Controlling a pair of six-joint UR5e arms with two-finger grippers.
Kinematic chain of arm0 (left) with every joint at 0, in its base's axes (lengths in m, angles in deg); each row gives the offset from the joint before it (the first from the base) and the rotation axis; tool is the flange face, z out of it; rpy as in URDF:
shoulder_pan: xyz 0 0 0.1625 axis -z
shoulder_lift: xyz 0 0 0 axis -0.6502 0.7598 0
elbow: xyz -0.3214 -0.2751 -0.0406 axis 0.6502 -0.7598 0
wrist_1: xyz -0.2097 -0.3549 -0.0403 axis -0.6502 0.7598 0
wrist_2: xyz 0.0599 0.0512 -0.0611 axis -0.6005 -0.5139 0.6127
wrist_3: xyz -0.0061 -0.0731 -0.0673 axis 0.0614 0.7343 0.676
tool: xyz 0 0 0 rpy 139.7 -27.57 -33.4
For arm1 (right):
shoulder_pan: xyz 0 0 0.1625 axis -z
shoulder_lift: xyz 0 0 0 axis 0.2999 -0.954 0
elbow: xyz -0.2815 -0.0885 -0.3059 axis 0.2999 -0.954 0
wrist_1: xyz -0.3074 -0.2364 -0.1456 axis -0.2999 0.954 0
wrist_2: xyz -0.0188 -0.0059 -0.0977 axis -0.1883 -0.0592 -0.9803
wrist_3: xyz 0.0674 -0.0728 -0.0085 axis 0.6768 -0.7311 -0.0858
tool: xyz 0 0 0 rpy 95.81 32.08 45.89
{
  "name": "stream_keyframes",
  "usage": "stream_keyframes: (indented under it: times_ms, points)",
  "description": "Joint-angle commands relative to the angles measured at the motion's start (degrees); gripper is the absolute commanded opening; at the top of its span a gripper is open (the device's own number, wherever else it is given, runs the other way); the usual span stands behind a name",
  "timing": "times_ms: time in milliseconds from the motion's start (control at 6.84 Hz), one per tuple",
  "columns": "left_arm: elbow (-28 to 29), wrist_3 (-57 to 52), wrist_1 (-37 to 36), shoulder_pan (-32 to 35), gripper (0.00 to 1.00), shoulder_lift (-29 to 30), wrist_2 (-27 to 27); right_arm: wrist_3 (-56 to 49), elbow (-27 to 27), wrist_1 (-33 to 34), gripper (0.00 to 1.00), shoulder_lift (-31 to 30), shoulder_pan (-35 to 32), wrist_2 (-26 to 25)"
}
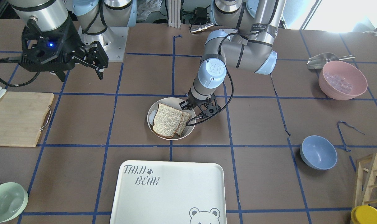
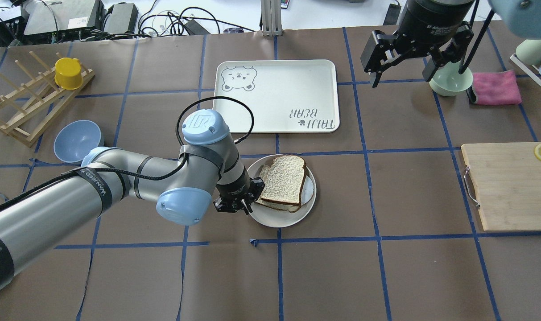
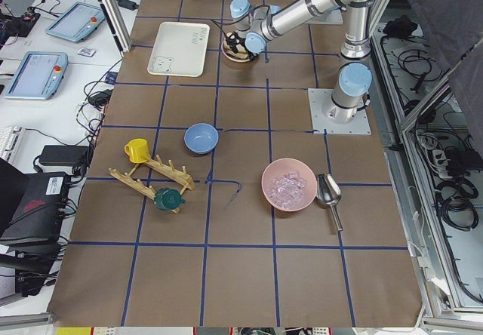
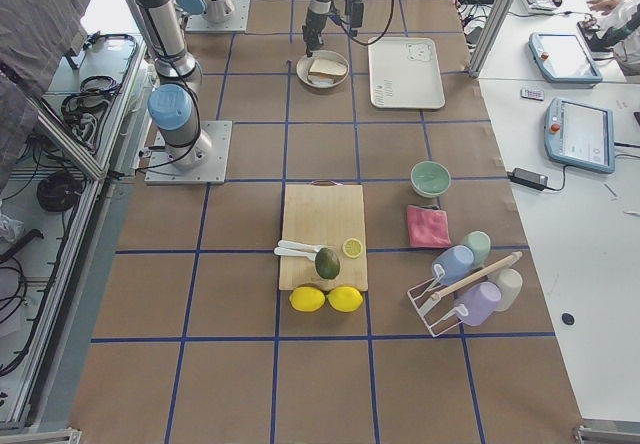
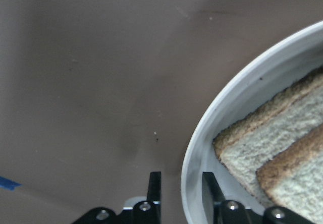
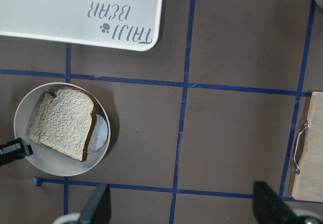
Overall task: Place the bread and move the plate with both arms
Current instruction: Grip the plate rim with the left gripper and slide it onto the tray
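Observation:
Next, I let go of the round cream plate with my left gripper on the bear-printed tray point(image 1: 172, 194), setting it between the lettering and the bear face.
The round cream plate point(image 1: 171, 101) sits mid-table, also in the overhead view point(image 2: 270, 216) and the right wrist view point(image 6: 55, 163). The domed bread point(image 1: 166, 121) point(image 2: 282, 180) point(image 6: 68, 123) lies in it, on top of a squarer slice. My left gripper point(image 2: 243, 206) point(image 1: 193, 114) is at the plate's robot-left edge. In the left wrist view, the left gripper point(image 5: 181, 188) has its fingers apart on either side of the plate's rim point(image 5: 237, 98). My right gripper point(image 2: 402, 78) point(image 1: 81, 74) point(image 6: 181, 209) hangs high, open and empty, well away from the plate.
The bear-printed tray point(image 2: 274, 96) lies just beyond the plate. A wooden cutting board point(image 2: 506, 187) is on the robot's right, with a green bowl point(image 2: 451, 82) and pink cloth point(image 2: 495, 88) beyond it. A blue bowl point(image 2: 76, 140) and dish rack point(image 2: 34, 107) are on the left.

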Motion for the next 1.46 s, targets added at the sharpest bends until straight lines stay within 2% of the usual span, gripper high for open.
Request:
stream_keyframes:
  times_ms: [0, 292, 585, 1023, 1315]
  points:
    - [0.3, -5.1, -1.2, -0.7, 0.0, -1.6, -0.3, -0.1, 0.1, 0.0, 1.0, 0.0, 0.0, 0.0]
    - [1.1, -7.9, -5.9, -2.7, 0.0, -3.0, 0.2, -0.1, 0.1, 0.0, 1.0, 0.0, 0.0, -0.1]
    - [2.2, -9.8, -8.9, -7.3, 0.0, -2.4, 6.0, 0.0, 0.1, 0.1, 1.0, 0.0, 0.0, -0.1]
    - [12.1, -9.8, -8.8, -8.7, 0.0, 1.6, 11.1, 0.0, 0.1, 0.0, 1.0, 0.0, 0.0, -0.1]
    - [20.6, -9.4, -8.8, -9.2, 0.0, 9.3, 11.0, 0.0, 0.1, 0.1, 1.0, 0.0, 0.0, -0.1]
